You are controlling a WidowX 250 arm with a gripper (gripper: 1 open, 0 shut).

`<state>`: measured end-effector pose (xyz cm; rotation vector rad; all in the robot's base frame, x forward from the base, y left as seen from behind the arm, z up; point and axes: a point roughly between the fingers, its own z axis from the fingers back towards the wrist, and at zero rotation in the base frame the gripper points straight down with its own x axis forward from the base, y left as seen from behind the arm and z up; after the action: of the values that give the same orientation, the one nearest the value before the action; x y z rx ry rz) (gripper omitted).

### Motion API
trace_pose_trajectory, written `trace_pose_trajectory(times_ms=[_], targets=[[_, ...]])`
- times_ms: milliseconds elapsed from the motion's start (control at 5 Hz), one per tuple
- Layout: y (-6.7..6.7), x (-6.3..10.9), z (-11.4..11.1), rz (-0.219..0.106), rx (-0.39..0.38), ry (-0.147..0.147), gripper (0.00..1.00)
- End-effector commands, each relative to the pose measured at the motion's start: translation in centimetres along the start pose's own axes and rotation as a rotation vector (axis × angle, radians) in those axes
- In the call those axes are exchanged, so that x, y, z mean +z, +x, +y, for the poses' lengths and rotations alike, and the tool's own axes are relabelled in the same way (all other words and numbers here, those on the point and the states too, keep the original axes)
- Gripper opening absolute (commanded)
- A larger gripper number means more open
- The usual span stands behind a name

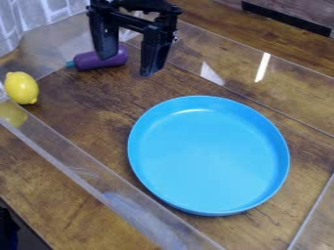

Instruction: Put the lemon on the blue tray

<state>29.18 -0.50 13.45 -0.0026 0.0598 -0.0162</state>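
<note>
Next, I should move my gripper past the purple eggplant to the lemon's middle (21, 88) and close it there.
The lemon (21, 87), small, glossy and yellow, lies at the far left of the wooden table, near the clear wall. The blue tray (268, 132), a large round plate with a shallow rim, sits right of centre with nothing in it. My black gripper (131, 59) hangs at the top centre, pointing down, its jaws open and holding nothing. It stands well to the right of the lemon and above-left of the tray, close over a purple eggplant-like object (100, 61).
A clear plastic wall (78, 171) runs along the left and front of the wooden table (78, 117). Glare streaks mark the table's top right (264, 66).
</note>
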Motion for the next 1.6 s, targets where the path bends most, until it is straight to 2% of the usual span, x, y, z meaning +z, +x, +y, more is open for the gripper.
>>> trace_pose_trajectory(times_ms=[0, 200, 600, 1000, 1400], targets=[[0.1, -0.3, 0.4, 0.013, -0.033, 0.003, 1.00], [-0.5, -0.8, 1.5, 0.026, -0.077, 0.008, 1.00], [-1.5, -1.3, 3.7, 0.030, -0.148, 0.018, 1.00], [-1.8, -1.0, 5.1, 0.039, -0.142, 0.022, 1.00], [-1.6, -1.4, 8.0, 0.044, -0.185, 0.035, 1.00]])
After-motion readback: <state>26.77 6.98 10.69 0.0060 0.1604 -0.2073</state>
